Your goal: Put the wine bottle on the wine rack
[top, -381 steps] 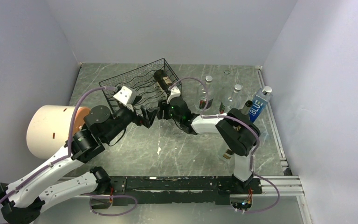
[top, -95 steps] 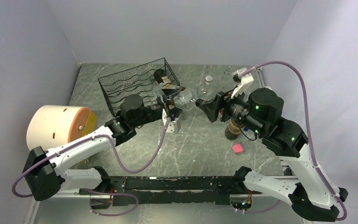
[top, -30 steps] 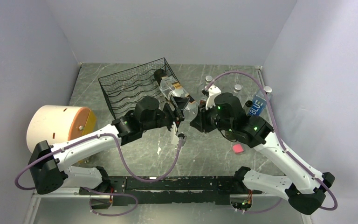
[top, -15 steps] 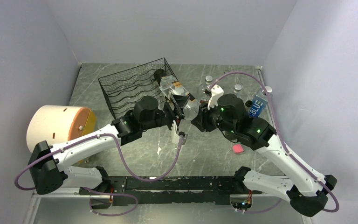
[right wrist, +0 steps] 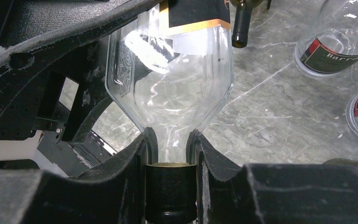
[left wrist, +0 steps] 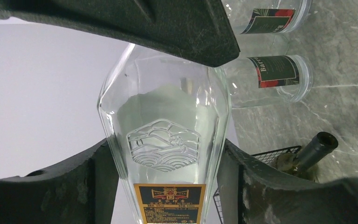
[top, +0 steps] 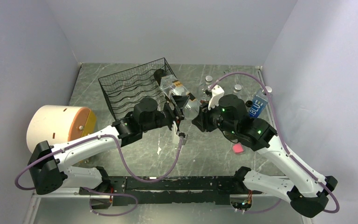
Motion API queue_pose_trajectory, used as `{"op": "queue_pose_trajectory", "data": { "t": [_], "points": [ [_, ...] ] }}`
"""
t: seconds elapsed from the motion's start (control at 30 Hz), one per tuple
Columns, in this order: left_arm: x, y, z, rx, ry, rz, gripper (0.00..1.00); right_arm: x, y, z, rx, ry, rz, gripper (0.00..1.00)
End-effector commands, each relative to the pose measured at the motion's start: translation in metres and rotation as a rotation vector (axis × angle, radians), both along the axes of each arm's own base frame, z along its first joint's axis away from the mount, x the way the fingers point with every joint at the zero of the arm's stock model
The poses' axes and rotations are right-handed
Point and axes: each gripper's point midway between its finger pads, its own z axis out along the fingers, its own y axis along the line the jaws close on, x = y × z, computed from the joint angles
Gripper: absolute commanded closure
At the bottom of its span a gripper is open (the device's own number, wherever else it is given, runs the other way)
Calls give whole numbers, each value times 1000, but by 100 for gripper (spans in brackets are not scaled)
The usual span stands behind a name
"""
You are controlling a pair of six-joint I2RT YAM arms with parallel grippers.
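Observation:
Next, my right gripper regrips the wine bottle's neck [right wrist: 172, 145] and carries it alone, because my left gripper covers the wine bottle's wide body, which must go into the rack.
The wine bottle [top: 179, 94] is clear glass with an orange and black label, and it lies nearly level between both arms. Its base end reaches the right end of the black wire wine rack [top: 128, 88]; contact there is unclear. My left gripper [top: 179, 110] is shut on the bottle's wide body [left wrist: 165, 135], one finger [left wrist: 91, 186] on each side. My right gripper [top: 196, 115] is shut on the neck [right wrist: 170, 144], just above the black cap [right wrist: 170, 191].
A dark bottle [top: 159, 74] lies in the rack's right end. Two clear labelled bottles [top: 209, 80] [top: 237, 87] and a blue "BLUE" bottle [top: 256, 107] stand at the back right. A pink piece [top: 237, 149] lies front right. A cream cylinder [top: 56, 127] sits at left.
Both grippers and the bottle have shifted slightly to the right and back along the rack's end. Both grips are narrower.

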Motion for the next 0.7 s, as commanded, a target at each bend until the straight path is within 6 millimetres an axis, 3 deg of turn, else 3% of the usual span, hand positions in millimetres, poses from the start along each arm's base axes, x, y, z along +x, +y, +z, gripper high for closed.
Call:
{"op": "queue_pose_trajectory", "data": {
  "t": [0.0, 0.07, 0.13, 0.23, 0.43, 0.47, 0.5, 0.6, 0.67],
  "points": [
    [-10, -1, 77, -145, -244, -31, 93, 8, -1, 13, 22, -32, -30, 77],
    [-16, -3, 82, -142, -260, -59, 93, 9, -1, 9, 10, -11, -42, 60],
    [-22, -6, 88, -150, -280, -83, 93, 11, 1, 6, 1, 6, -49, 51],
    [-30, -10, 95, -165, -307, -103, 93, 14, 6, -1, -20, 30, -38, 46],
    [-34, -11, 103, -184, -295, -115, 93, 20, 10, -20, -83, 72, -34, 45],
    [-34, -11, 103, -188, -294, -118, 93, 20, 11, -21, -88, 74, -31, 46],
    [-35, -11, 103, -192, -289, -119, 93, 21, 12, -23, -92, 78, -29, 54],
    [-32, -11, 101, -182, -263, -106, 93, 22, 13, -23, -94, 71, -21, 97],
    [-30, -10, 100, -188, -245, -93, 91, 25, 10, -21, -95, 54, -43, 100]
  ]
}}
